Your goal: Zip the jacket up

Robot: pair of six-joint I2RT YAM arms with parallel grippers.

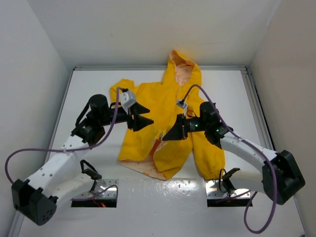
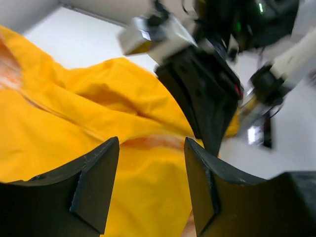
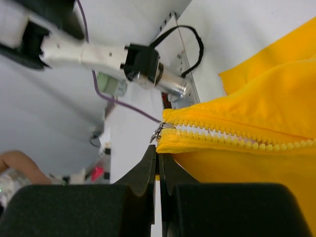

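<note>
My left gripper is empty and away from the zipper slider at the jacket's lower edge, so it should go back and take the pull tab (image 3: pixel 155 136) before pulling.
The yellow jacket (image 1: pixel 173 103) lies flat on the white table, hood at the far side, front partly open at the bottom where the orange-patterned lining (image 1: pixel 150 169) shows. My right gripper (image 1: pixel 166 137) is shut on the jacket's lower front edge. In the right wrist view its fingertips (image 3: pixel 159 150) pinch the fabric just below the metal zipper slider (image 3: pixel 159 132), and the yellow zipper teeth (image 3: pixel 237 138) run off to the right with a gap between the rows. My left gripper (image 1: pixel 148 114) is open and empty above the jacket's left chest. In its wrist view (image 2: pixel 150 182) yellow fabric (image 2: pixel 59 128) lies below the jaws.
The two grippers are close together over the jacket's middle, and the right gripper (image 2: pixel 207 94) shows in the left wrist view. Two metal mounting plates of the arms (image 1: pixel 96 195) (image 1: pixel 222 190) sit at the near table edge. White walls enclose the table (image 1: pixel 89 84) on three sides.
</note>
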